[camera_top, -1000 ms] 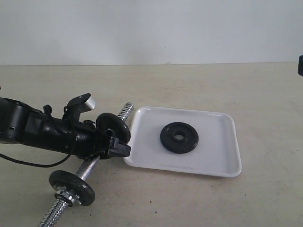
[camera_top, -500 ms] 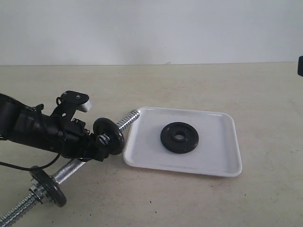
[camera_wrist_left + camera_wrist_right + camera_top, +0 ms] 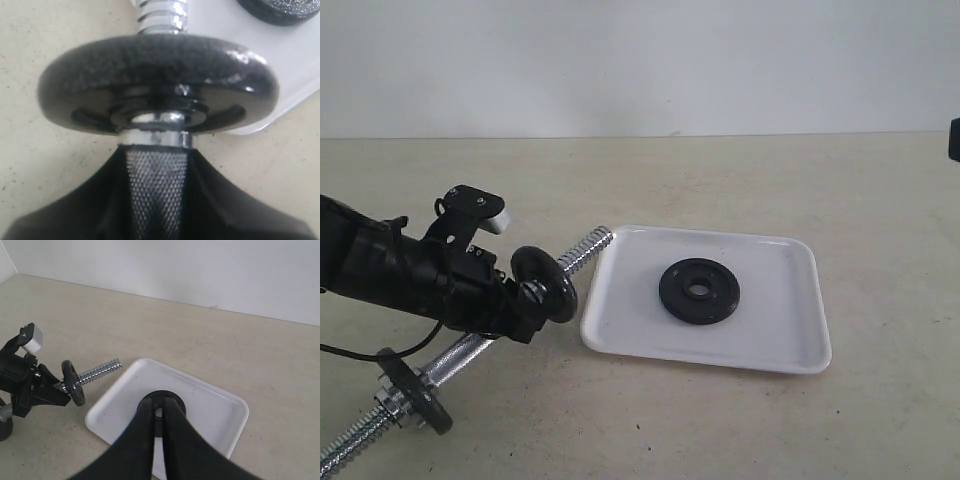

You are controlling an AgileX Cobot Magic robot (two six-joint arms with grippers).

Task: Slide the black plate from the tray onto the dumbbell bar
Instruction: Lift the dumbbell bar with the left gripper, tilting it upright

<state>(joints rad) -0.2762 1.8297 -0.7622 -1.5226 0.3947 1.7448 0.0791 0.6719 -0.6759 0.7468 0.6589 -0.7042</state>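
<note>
The far end of the dumbbell bar is low by the tray. Next, my left gripper takes the bar's knurled handle (image 3: 466, 351) farther behind the disc and lifts that end first.
The black plate (image 3: 698, 291) lies flat near the middle of the white tray (image 3: 630, 315). The dumbbell bar (image 3: 582, 250) slants from the tray's left rim toward the front left. My left gripper (image 3: 525, 302) is shut on its knurled middle (image 3: 156, 190), right behind a black disc (image 3: 544, 284) threaded on the bar. In the left wrist view that disc (image 3: 155, 75) fills the frame, with the tray (image 3: 280, 85) behind it. My right gripper (image 3: 159, 407) hangs off to the right of the tray (image 3: 205, 400), shut and empty, its fingers hiding part of the plate (image 3: 177, 402) in the right wrist view.
A second black disc with a silver nut (image 3: 415, 390) sits on the bar's near threaded end at the front left. The beige tabletop runs back to a white wall. A dark part of the right arm (image 3: 955, 138) shows at the right edge.
My left gripper has closed on the bar. The bar's near end, with the nut disc, has swung left, and the arm has drawn back to the left.
</note>
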